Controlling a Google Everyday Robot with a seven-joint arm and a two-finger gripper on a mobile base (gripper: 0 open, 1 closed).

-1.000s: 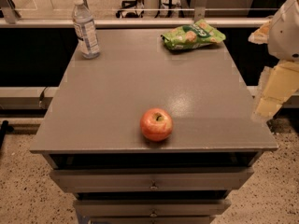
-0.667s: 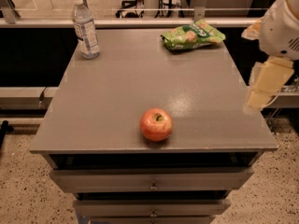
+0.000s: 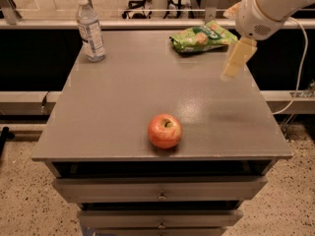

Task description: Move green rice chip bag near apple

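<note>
The gripper needs to next close on the middle part (image 3: 203, 37) of the green rice chip bag, between the bag's two ends.
The green rice chip bag (image 3: 203, 37) lies flat at the far right of the grey table (image 3: 123, 97). The red-orange apple (image 3: 165, 131) sits near the table's front edge, a little right of centre. My gripper (image 3: 235, 59) hangs from the white arm at the upper right. It hovers above the table's right side, just right of and in front of the bag, not touching it. It is far from the apple.
A clear plastic water bottle (image 3: 90, 29) stands upright at the table's far left corner. Drawers (image 3: 160, 193) sit below the tabletop. A rail runs behind the table. A cable (image 3: 298, 82) hangs at the right.
The arm and gripper have moved farther back and leftward, from beside the table's right edge toward the bag. The bag, apple and bottle have not moved.
</note>
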